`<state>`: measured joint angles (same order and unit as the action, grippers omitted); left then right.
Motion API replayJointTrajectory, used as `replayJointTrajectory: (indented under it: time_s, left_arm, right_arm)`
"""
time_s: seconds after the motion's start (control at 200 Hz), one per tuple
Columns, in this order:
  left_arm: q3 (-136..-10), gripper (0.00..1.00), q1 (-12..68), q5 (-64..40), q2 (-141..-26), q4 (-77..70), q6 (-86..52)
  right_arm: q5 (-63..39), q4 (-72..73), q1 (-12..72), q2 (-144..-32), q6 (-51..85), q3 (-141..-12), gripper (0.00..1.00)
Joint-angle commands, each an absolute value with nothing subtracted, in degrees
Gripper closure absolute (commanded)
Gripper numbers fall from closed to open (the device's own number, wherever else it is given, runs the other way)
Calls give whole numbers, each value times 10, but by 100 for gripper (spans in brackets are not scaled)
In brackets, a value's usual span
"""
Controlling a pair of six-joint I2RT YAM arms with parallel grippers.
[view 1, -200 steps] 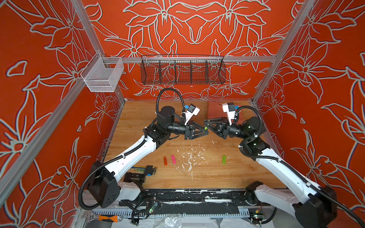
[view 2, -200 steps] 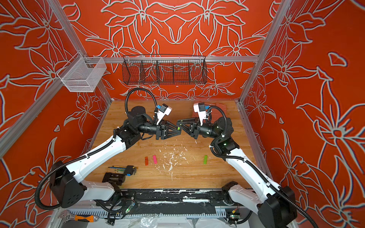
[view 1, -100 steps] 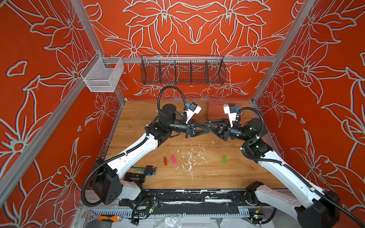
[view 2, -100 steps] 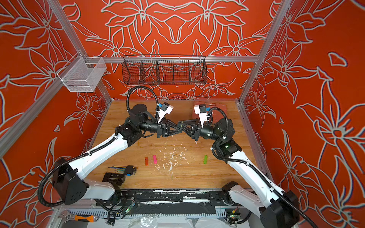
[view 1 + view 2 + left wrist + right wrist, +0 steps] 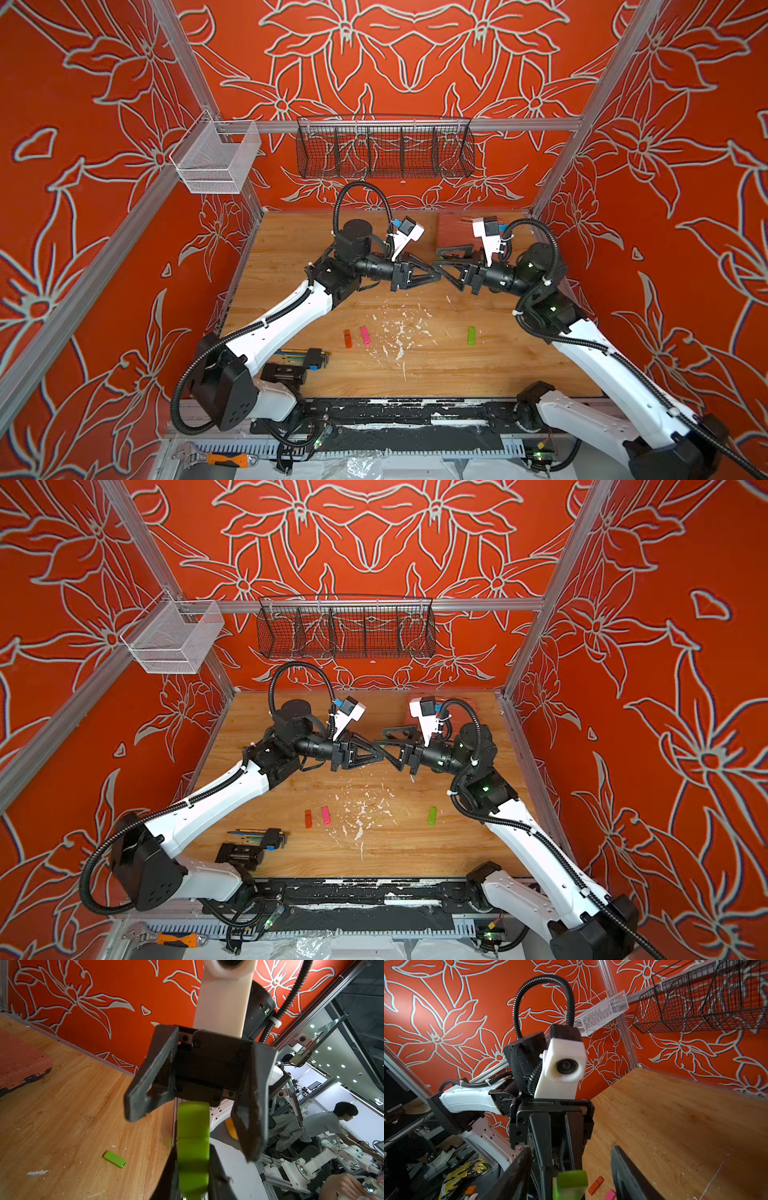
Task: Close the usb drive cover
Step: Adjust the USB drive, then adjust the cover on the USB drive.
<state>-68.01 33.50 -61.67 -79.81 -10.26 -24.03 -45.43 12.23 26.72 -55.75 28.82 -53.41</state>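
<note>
The right gripper's spread fingers reach past the green usb drive's loose end to the left gripper's fingers, so the robot should back that hand off and pinch only that end (image 5: 572, 1179).
A green usb drive (image 5: 193, 1142) sticks out from my left gripper (image 5: 193, 1159), which is shut on its lower half; a seam crosses the drive's middle. My right gripper (image 5: 571, 1150) faces it tip to tip with its fingers (image 5: 135, 1103) spread wide on either side of the drive's free end (image 5: 571, 1185), touching nothing. In both top views the two grippers meet above the table's middle, left gripper (image 5: 432, 272) against right gripper (image 5: 448, 264), and the held drive is hidden between them.
An orange drive (image 5: 348, 338), a pink drive (image 5: 365, 335) and another green drive (image 5: 471, 335) lie on the wooden table (image 5: 519, 365) among white flecks. A red case (image 5: 455, 235) sits at the back. Hex keys (image 5: 311, 357) and a black block (image 5: 284, 374) lie front left. Wire baskets (image 5: 384, 151) hang on the rear rail.
The right gripper's jaws have spread apart off the drive. The left gripper has closed on it. The two grippers have stayed tip to tip.
</note>
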Motion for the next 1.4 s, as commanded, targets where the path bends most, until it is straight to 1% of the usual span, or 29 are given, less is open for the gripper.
replayJointTrajectory:
  time_s: [0.0, 0.105, 0.255, 0.33, 0.54, 0.756, 0.901, 1.001, 1.111, 1.276, 1.396]
  left_arm:
    - [-676, 100, 337, -625, -798, -107, -234]
    - [-673, 100, 338, -625, -796, -110, -233]
    - [-672, 100, 337, -625, -793, -110, -233]
    - [-671, 100, 337, -624, -791, -111, -232]
    - [-670, 100, 337, -625, -787, -115, -233]
    - [-671, 100, 337, -626, -789, -112, -231]
    - [-672, 100, 338, -626, -790, -113, -230]
    - [-672, 100, 338, -626, -789, -114, -230]
    - [-675, 100, 339, -625, -793, -122, -229]
    - [-696, 100, 338, -624, -803, -133, -217]
    - [-733, 100, 334, -621, -822, -148, -201]
  right_arm:
    - [-454, 98, 268, -547, 264, -562, 38]
    - [-455, 81, 266, -558, 256, -576, 38]
    - [-461, 87, 265, -573, 261, -584, 40]
    - [-463, 81, 265, -575, 257, -587, 44]
    - [-462, 82, 265, -574, 258, -583, 57]
    - [-451, 72, 265, -570, 249, -584, 59]
    - [-450, 69, 265, -575, 248, -586, 64]
    - [-444, 60, 265, -578, 245, -589, 73]
    - [-442, 38, 265, -582, 239, -597, 84]
    - [-425, -11, 265, -582, 230, -605, 91]
    - [-402, -54, 265, -583, 230, -601, 98]
